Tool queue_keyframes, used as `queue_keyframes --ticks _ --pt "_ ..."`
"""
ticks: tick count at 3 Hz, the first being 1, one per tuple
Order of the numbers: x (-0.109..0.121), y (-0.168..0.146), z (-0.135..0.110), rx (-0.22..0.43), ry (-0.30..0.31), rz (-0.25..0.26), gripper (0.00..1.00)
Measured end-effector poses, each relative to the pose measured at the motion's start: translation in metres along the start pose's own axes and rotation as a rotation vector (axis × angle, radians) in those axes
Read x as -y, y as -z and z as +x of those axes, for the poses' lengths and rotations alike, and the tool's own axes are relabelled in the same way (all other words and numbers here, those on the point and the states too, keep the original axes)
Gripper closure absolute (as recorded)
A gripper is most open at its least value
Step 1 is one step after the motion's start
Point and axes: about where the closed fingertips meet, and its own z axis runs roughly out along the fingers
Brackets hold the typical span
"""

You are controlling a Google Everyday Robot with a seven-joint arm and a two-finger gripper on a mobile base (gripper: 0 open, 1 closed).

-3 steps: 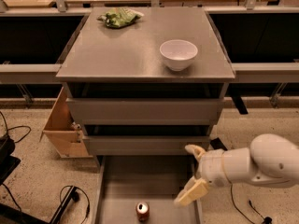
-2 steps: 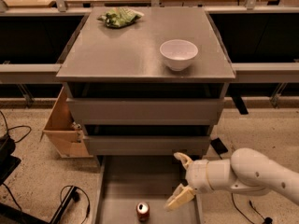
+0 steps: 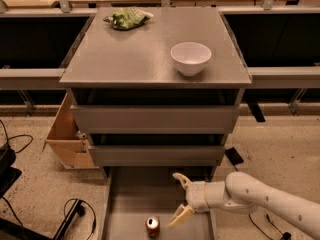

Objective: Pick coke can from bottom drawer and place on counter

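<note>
Next, my gripper goes to the coke can's body (image 3: 153, 230), below its silver top, and closes there.
The coke can (image 3: 152, 226), small and red with a silver top, stands upright on the floor of the open bottom drawer (image 3: 130, 199) near its front. My gripper (image 3: 180, 199) is open, its two tan fingers (image 3: 180, 179) spread wide, just right of the can and a little above the drawer floor, apart from the can. The white arm reaches in from the lower right. The counter (image 3: 135, 54) is the grey cabinet top above the drawers.
A white bowl (image 3: 190, 58) sits at the counter's right front. A green snack bag (image 3: 125, 18) lies at its back left. Two shut grey drawers (image 3: 155, 119) are above the open one. A cardboard box (image 3: 67, 136) and cables (image 3: 75, 214) are on the floor at left.
The gripper has moved left and inward over the drawer, from the drawer's right side to close beside the can. The can has not moved.
</note>
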Motion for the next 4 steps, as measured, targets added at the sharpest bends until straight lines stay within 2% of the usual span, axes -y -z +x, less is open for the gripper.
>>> queue_keyframes --ticks 1,2,3,4 --pt "-0.006 -0.032 0.04 -0.022 -0.075 -0.012 0.0" --pt "-0.006 -0.032 0.04 -0.022 -0.075 -0.012 0.0" --pt "0.006 -0.067 0.063 0.066 -0.058 -0.046 0.0" --pt "0.013 -0.112 0.091 0.149 0.016 -0.098 0.0"
